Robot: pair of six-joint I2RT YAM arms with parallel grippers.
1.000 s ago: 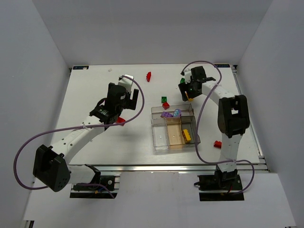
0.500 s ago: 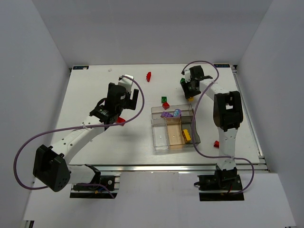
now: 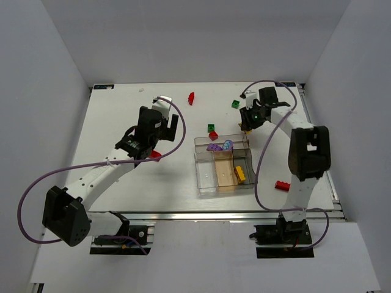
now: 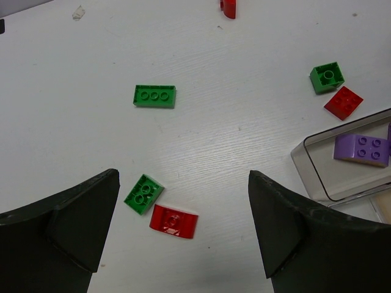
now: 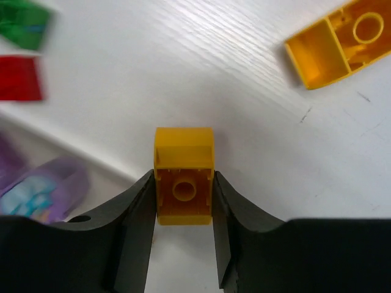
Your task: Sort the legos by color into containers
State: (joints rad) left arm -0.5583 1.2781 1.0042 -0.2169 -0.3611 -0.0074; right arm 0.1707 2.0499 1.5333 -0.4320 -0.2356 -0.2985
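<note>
I should have my right gripper release its yellow brick in the tray's grey compartment (image 3: 244, 162), behind the yellow brick that is lying there.
My right gripper (image 5: 183, 204) is shut on a yellow brick (image 5: 183, 183), held hollow side up just behind the tray's back right corner (image 3: 247, 122). A second yellow brick (image 5: 339, 43) lies on the table beyond it. The clear tray (image 3: 204, 183) holds lilac pieces (image 3: 214, 147) in its back compartment and a yellow brick (image 3: 240, 174) in a right one. My left gripper (image 4: 183, 244) is open and empty above a red brick (image 4: 174, 221) and a green brick (image 4: 144, 194), left of the tray (image 3: 146, 154).
Loose bricks lie about: green (image 4: 154, 96), green (image 3: 212, 127) and red (image 3: 214, 135) just behind the tray, green (image 3: 235, 104), red (image 3: 191, 97) at the back, red (image 3: 281, 185) right of the tray. White walls enclose the table.
My right wrist has swung round to the right with the yellow brick just gripped, uncovering the green brick at the back. The left arm has not moved.
</note>
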